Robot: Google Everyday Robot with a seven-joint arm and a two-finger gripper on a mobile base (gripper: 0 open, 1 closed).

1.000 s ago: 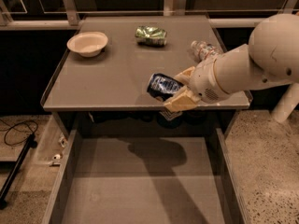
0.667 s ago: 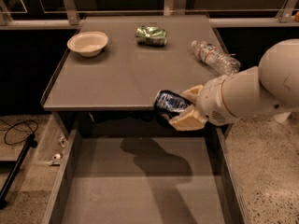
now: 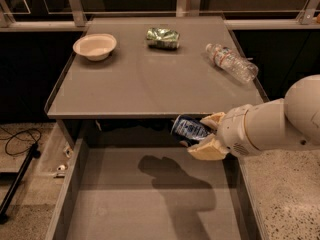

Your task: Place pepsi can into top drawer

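Observation:
Next, my gripper lets go of the pepsi can in the arm's shadow, on the top drawer's flat bottom [image 3: 177, 172].
The pepsi can [image 3: 189, 128], dark blue with white markings, lies on its side between the cream fingers of my gripper [image 3: 202, 134]. The gripper is shut on it and holds it in the air just past the table's front edge, above the back right part of the open top drawer [image 3: 150, 204]. The drawer is a wide grey tray pulled out below the table, and the arm's shadow falls on its flat bottom. My white arm [image 3: 280, 124] reaches in from the right.
On the grey table [image 3: 150, 84] stand a white bowl [image 3: 95, 46] at the back left, a crushed green can [image 3: 162, 37] at the back middle and a clear plastic bottle [image 3: 231, 62] lying at the right. A black cable and stand [image 3: 17, 169] lie on the floor at left.
The gripper with the can has moved down and back toward me, from over the table's front edge to below it, over the open drawer.

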